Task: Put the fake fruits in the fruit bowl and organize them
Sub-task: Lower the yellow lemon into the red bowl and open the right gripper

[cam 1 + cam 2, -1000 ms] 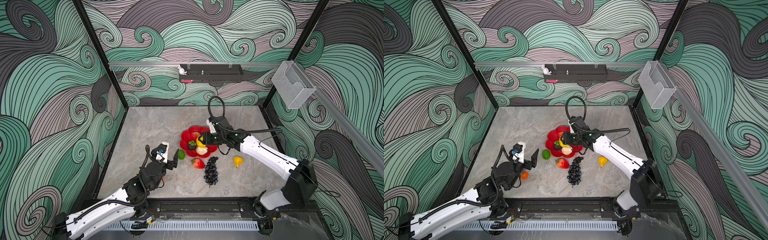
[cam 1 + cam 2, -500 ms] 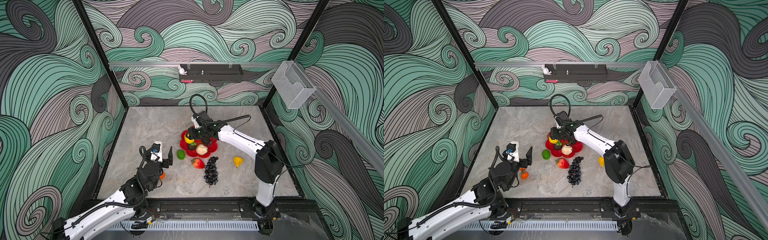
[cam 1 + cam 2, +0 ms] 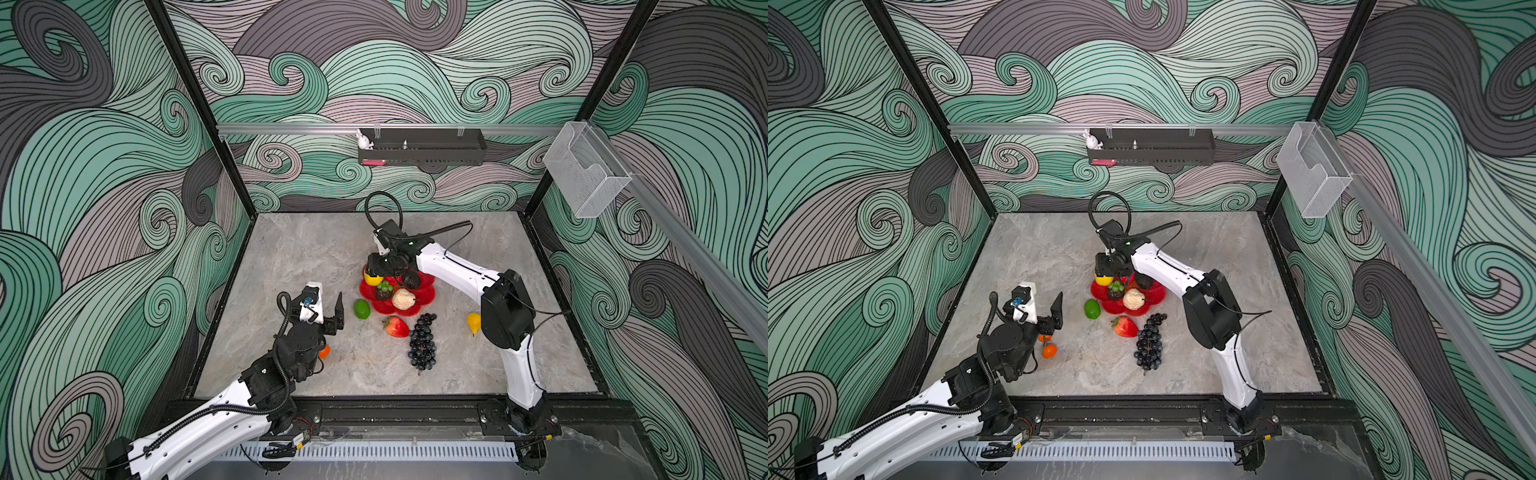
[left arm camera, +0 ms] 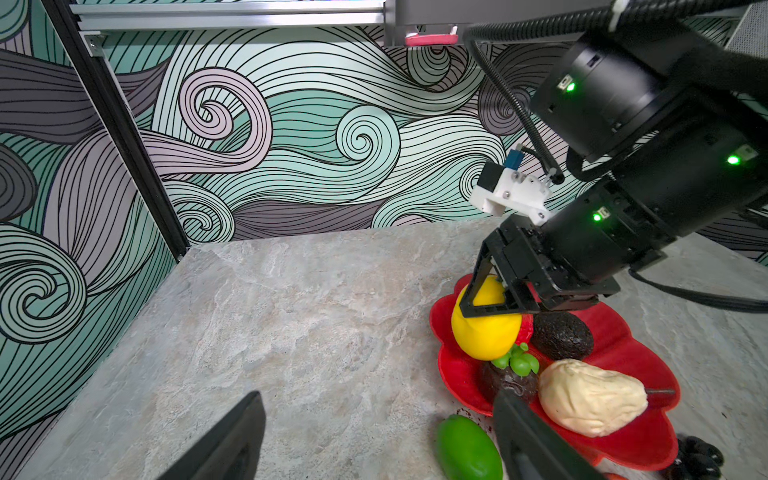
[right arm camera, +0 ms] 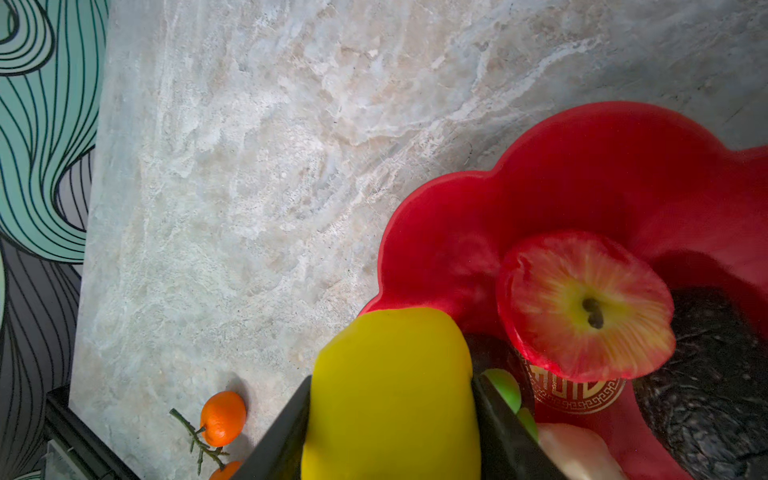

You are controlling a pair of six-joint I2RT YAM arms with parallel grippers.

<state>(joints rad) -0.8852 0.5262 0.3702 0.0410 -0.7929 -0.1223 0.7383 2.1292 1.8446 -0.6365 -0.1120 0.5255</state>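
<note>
My right gripper will release the yellow lemon in the red fruit bowl's curved edge section (image 3: 377, 278) (image 5: 456, 286) next to the red apple.
The red fruit bowl (image 3: 428, 291) (image 3: 1156, 293) sits mid-table and holds a cream lumpy fruit (image 3: 403, 298), a dark avocado (image 4: 561, 336), a red apple (image 5: 582, 307) and a dark fruit with green leaves (image 3: 384, 291). My right gripper (image 3: 374, 274) (image 5: 390, 415) is shut on the yellow lemon (image 5: 390, 395) (image 4: 486, 332) above the bowl's left rim. On the table lie a green lime (image 3: 361, 309), a strawberry (image 3: 396, 327), dark grapes (image 3: 423, 341), a pear (image 3: 473, 322) partly behind the right arm, and oranges (image 3: 1049, 351). My left gripper (image 3: 326, 309) (image 4: 380, 440) hangs open and empty beside the lime.
A black wall tray (image 3: 422, 146) with a white rabbit figure (image 3: 365, 141) hangs on the back wall. A silver wire-mesh holder (image 3: 586, 174) is mounted on the right rail. Black frame posts and patterned walls close in the marble table (image 3: 316, 257).
The right arm has swung left, carrying the lemon from over the bowl's middle to its left rim. The left gripper has shifted slightly left and stays open.
</note>
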